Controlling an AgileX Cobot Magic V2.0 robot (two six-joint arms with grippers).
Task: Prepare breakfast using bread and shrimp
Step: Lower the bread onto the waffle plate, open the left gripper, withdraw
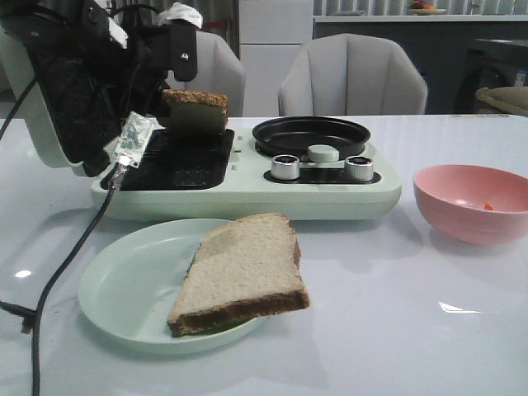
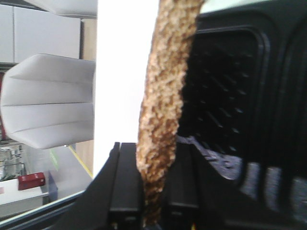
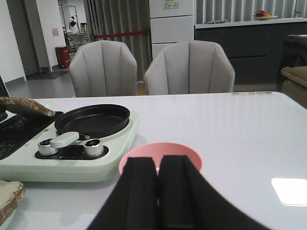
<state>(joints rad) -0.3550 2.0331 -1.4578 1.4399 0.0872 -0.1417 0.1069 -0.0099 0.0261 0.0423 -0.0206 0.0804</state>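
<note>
I need to let go of the bread slice with my left gripper on the far half of the black grill plate [image 1: 199, 139], close to the round black pan.
One bread slice [image 1: 198, 110] hangs on edge just above the black grill plate [image 1: 177, 161] of the pale green breakfast maker. My left gripper [image 1: 185, 86] is shut on it from above. In the left wrist view the crust [image 2: 165, 72] runs between the closed fingers of my left gripper [image 2: 156, 149]. The second bread slice [image 1: 243, 272] lies on a pale green plate [image 1: 115, 289] at the front. A small orange-red shrimp piece [image 1: 488, 206] shows in the pink bowl [image 1: 470, 216]. My right gripper [image 3: 157, 165] is shut and empty just short of that bowl [image 3: 192, 154], hiding its inside.
The maker's lid [image 1: 58, 91] stands open at the left. Its round black pan [image 1: 312, 134] sits beside the grill, with two metal knobs [image 1: 285, 167] and a pale green knob [image 1: 323, 153]. A black cable [image 1: 66, 272] trails over the table's left side. Two grey chairs [image 1: 353, 76] stand behind.
</note>
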